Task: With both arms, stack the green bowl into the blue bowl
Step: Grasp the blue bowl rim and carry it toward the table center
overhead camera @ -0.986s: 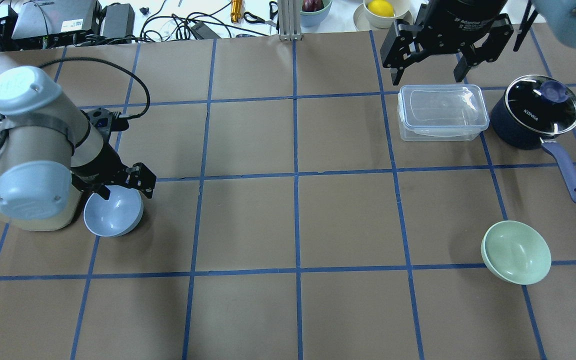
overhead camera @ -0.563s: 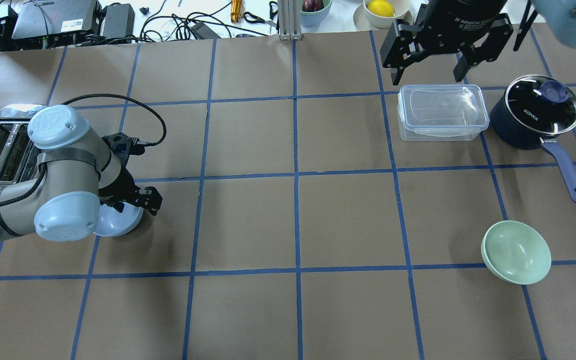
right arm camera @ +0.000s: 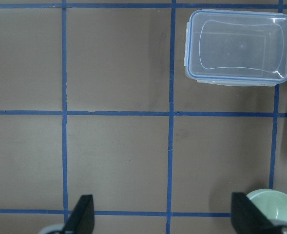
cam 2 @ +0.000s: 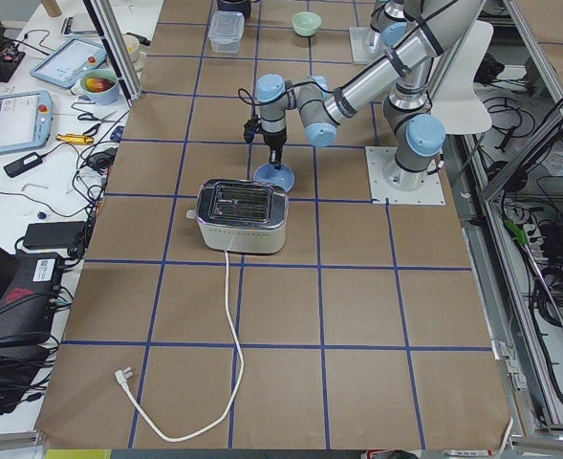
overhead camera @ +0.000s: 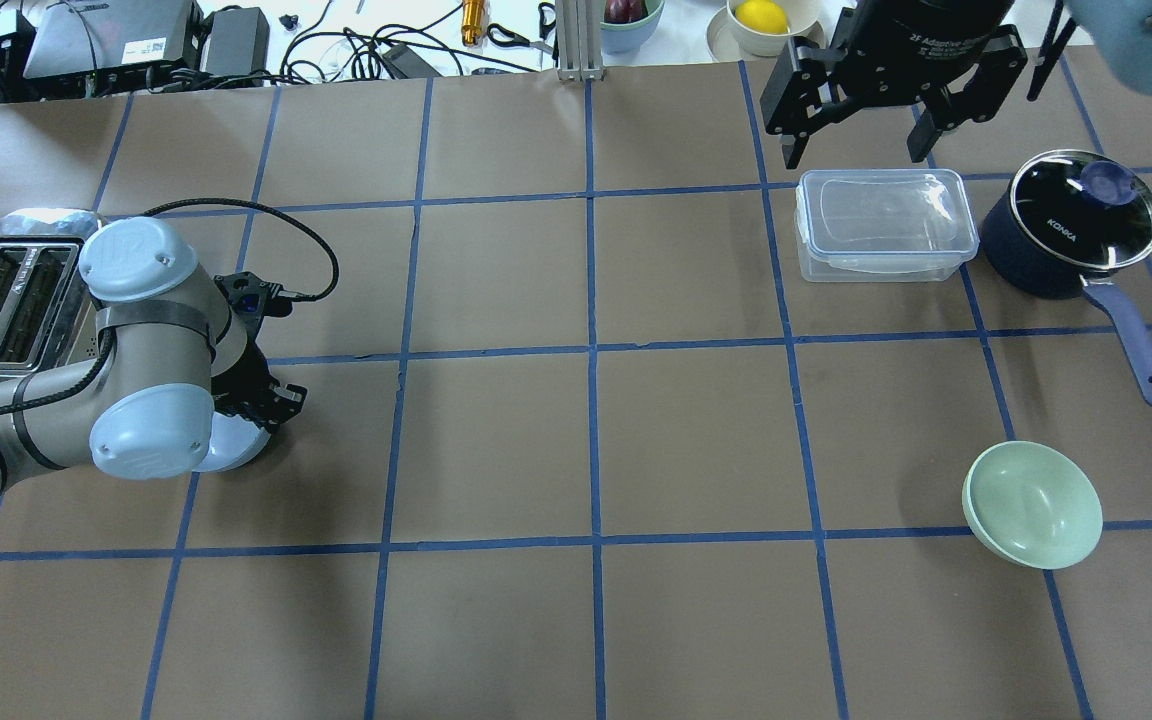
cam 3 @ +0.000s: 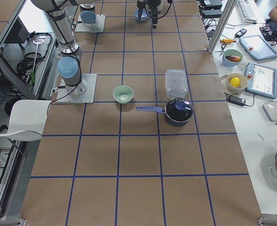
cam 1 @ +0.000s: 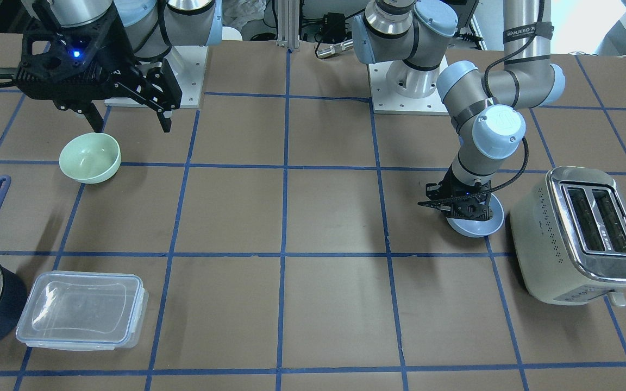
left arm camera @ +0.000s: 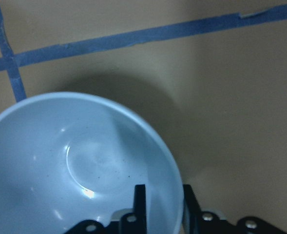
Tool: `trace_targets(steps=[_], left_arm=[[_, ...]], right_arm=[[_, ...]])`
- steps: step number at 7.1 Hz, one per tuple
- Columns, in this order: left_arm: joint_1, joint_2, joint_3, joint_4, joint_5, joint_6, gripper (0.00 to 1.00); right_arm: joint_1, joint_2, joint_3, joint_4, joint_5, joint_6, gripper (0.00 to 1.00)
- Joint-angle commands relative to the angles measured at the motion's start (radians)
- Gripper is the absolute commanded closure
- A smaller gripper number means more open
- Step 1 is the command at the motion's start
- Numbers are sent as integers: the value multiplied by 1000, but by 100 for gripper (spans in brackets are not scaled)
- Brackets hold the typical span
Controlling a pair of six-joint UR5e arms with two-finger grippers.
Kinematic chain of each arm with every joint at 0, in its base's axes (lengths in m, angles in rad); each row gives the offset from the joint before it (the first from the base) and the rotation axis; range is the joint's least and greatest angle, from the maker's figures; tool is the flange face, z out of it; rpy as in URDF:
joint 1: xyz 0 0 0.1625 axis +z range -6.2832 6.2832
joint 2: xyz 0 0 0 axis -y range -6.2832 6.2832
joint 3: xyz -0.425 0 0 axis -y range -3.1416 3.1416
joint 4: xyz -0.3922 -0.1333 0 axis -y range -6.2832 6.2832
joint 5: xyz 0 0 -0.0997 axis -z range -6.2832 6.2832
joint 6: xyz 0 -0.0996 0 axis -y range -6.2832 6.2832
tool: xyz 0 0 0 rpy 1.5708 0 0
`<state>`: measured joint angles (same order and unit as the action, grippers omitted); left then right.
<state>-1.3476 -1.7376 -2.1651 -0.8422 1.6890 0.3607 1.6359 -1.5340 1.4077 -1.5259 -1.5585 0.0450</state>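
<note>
Next, my left gripper puts the blue bowl down on the blue tape (cam 1: 283,229) by the table's middle crossing.
The blue bowl (overhead camera: 236,447) sits at the table's left, next to the toaster, mostly hidden under my left arm. My left gripper (overhead camera: 262,404) is shut on its rim. In the left wrist view one finger (left arm camera: 140,204) is inside the blue bowl (left arm camera: 75,165) and the other is outside. The gripper (cam 1: 465,209) and bowl (cam 1: 477,226) also show in the front view. The green bowl (overhead camera: 1033,505) stands alone at the right front. My right gripper (overhead camera: 856,155) is open and empty, held high over the table's far right, apart from the green bowl (cam 1: 90,157).
A cream toaster (overhead camera: 11,300) stands just left of the blue bowl. A clear lidded container (overhead camera: 884,225) and a dark navy saucepan (overhead camera: 1076,225) with a long handle stand at the far right. Cables and bowls of fruit lie beyond the far edge.
My left arm has swung and settled over the blue bowl, uncovering the toaster, and its fingers have closed in on the rim. The right arm and green bowl have not moved.
</note>
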Motion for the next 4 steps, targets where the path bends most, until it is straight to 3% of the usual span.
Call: trace_targets(steps=[1, 4], left_arm=[[-46, 10, 37, 5, -11, -63, 100], [-435, -75, 242, -82, -89, -594, 100]], right_arm=[[-1, 0, 2, 1, 0, -1, 0], [-1, 0, 2, 1, -2, -1, 0]])
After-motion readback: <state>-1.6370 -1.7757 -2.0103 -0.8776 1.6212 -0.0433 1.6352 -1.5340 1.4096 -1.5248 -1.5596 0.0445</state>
